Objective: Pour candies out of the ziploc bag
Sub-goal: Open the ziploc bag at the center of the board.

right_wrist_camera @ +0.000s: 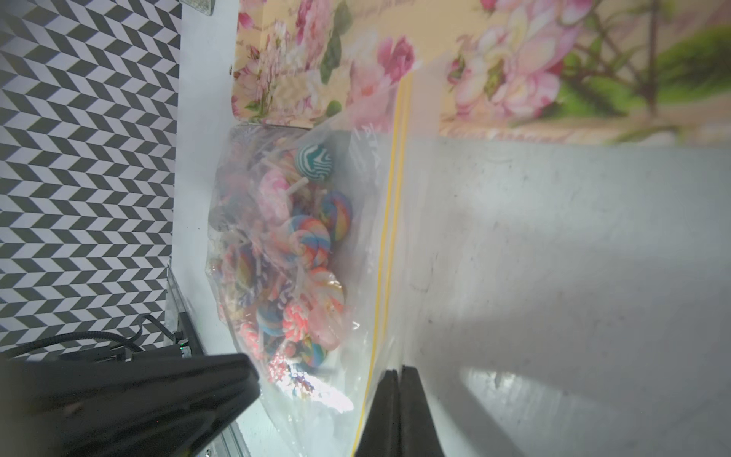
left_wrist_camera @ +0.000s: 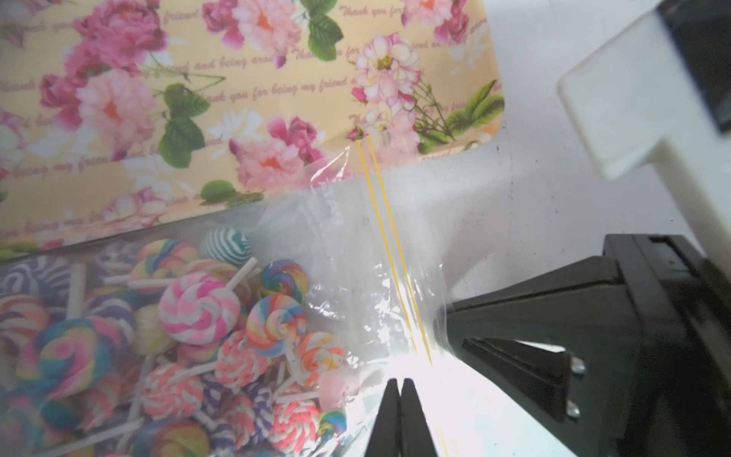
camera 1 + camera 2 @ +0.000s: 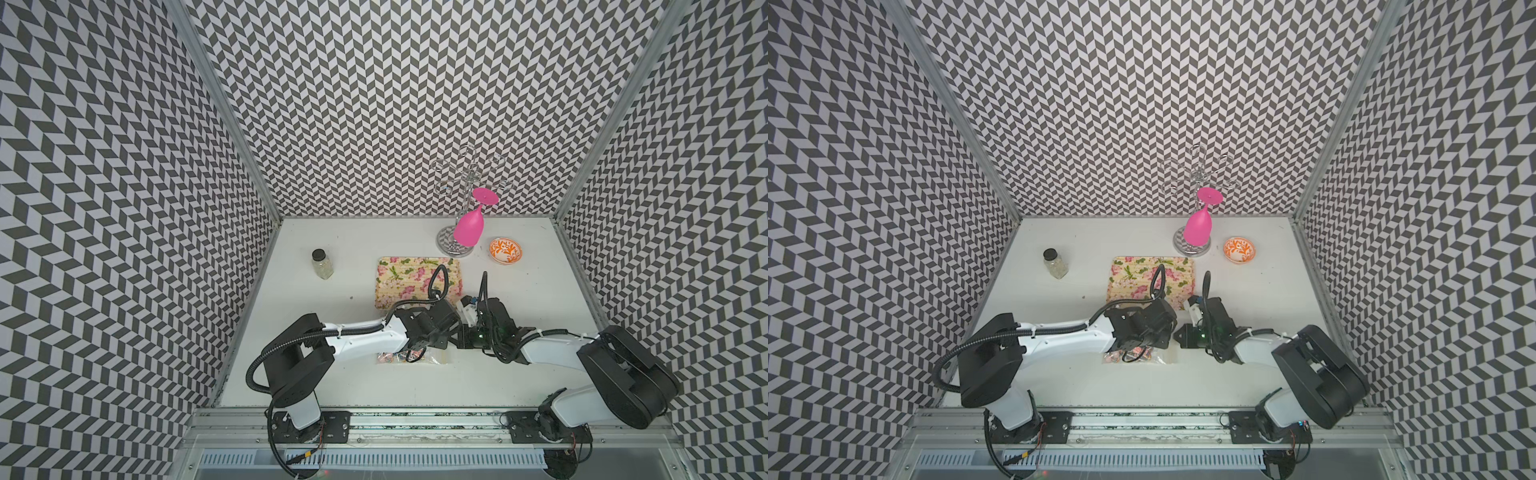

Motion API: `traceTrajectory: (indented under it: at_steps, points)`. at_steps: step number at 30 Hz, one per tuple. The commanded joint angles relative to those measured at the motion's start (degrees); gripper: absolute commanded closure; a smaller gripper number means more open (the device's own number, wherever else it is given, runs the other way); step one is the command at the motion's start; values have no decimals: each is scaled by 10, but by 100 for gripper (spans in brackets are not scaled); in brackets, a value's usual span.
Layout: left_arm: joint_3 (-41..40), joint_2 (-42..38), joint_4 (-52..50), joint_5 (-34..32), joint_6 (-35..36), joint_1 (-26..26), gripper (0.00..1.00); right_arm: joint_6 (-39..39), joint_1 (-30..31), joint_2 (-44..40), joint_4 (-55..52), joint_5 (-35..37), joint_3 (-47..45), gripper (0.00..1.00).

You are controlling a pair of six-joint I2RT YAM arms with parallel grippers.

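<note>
Left gripper is shut and empty above the clear plastic, short of the yellow zip strip; it should open and pinch the zip strip (image 2: 421, 341) beside my right gripper.
The ziploc bag (image 3: 436, 358) lies flat on the white table, just in front of the floral tray (image 3: 399, 278). The candies (image 2: 197, 308) are swirl lollipops on white sticks. They are heaped in the bag's half away from its yellow zip strip (image 2: 389, 245). My left gripper (image 2: 399, 385) is shut and empty above the clear plastic between the candies and the strip. My right gripper (image 1: 397, 374) is shut on the bag's lip just outside the strip (image 1: 389, 205). The two gripper heads almost meet above the bag's zip end. In both top views the left one hides its own fingertips.
A black-capped glass jar (image 3: 322, 264) stands at the back left. A metal rack holding an upturned pink glass (image 3: 469, 228) and a small orange-patterned bowl (image 3: 505, 250) are at the back right. Patterned walls close in three sides.
</note>
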Motion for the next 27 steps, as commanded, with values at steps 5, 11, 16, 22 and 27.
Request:
traceTrajectory:
  at_steps: [5, 11, 16, 22, 27]
  points:
    - [-1, -4, 35, 39, -4, 1, 97, 2, 4, -28, 44, -17, -14, 100]
    - [-19, -31, 57, 71, -9, 0, 49, 8, 4, -33, 88, -65, -20, 100]
    - [-42, -50, 58, 68, -17, 7, 34, 18, 5, -25, 128, -94, -29, 100]
    - [-74, -51, 98, 85, -23, 26, 36, 15, 5, -37, 128, -93, -34, 100]
    - [-88, -45, 121, 104, -24, 32, 41, 14, 6, -52, 128, -88, -34, 100]
